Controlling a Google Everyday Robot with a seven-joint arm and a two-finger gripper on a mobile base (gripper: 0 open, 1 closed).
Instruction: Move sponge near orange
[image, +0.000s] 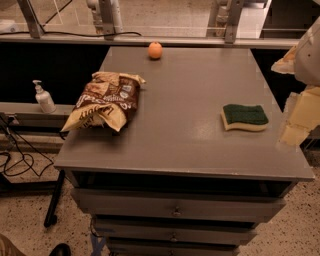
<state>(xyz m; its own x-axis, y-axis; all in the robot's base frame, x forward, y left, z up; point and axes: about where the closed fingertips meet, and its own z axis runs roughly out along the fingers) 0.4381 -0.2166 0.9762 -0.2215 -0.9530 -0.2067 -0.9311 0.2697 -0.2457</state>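
Note:
Next, I close my gripper on the end (261, 118) of the sponge that is farthest from the snack bag.
The sponge (244, 117), dark green on top with a pale yellow base, lies flat on the right side of the grey table top (185, 100). The orange (155, 50) sits at the far edge of the table, left of centre. My gripper (300, 117) hangs at the right edge of the view, pale and blurred, just right of the sponge and beside the table's right edge. It is apart from the sponge and holds nothing that I can see.
A brown and yellow snack bag (105, 102) lies on the left side of the table. A white pump bottle (44, 97) stands on a lower ledge to the left. Drawers (175, 210) sit below the table front. Cables trail on the floor at left.

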